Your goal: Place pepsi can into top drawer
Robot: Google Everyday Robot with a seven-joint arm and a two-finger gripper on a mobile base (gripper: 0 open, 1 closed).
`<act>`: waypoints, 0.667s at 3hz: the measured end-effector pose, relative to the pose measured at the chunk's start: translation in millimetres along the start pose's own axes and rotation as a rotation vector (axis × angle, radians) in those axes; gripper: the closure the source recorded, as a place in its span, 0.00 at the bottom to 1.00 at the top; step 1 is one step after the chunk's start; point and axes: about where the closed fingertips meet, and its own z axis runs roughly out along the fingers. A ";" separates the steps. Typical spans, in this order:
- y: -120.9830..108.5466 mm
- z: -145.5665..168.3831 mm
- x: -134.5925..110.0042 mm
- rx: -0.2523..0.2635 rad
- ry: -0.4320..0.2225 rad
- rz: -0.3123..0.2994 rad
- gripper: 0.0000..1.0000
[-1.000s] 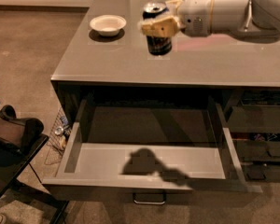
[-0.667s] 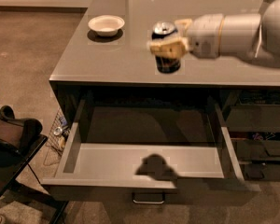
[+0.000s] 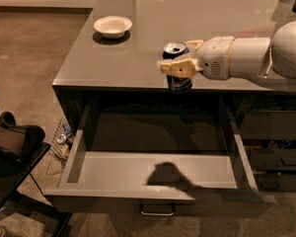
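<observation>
My gripper should set the pepsi can down near the middle of the drawer's grey bottom (image 3: pixel 141 161), behind the metal bar handle.
The pepsi can (image 3: pixel 178 84), dark blue with a silver top, hangs upright in the air just past the counter's front edge, above the back of the open top drawer (image 3: pixel 153 174). My gripper (image 3: pixel 179 66) reaches in from the right on a white arm and is shut on the can, one pale finger (image 3: pixel 176 68) across its front. The drawer is pulled out wide, its grey floor bare, with a small metal bar handle (image 3: pixel 157 211) on its front. The can and arm cast a shadow on the drawer floor.
A white bowl (image 3: pixel 112 26) stands at the back left of the grey counter (image 3: pixel 103 58). Darker, narrower drawers (image 3: pixel 276 132) sit at the right. A black chair (image 3: pixel 12 147) and a wire basket (image 3: pixel 63 142) stand on the carpet at the left.
My gripper has carried the can forward and down, from over the counter top to just past its front edge above the drawer. The shadow on the drawer floor has shifted.
</observation>
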 end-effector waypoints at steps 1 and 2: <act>7.0 14.8 17.6 -0.023 -0.019 0.023 1.00; 30.6 35.2 58.7 -0.058 -0.069 0.080 1.00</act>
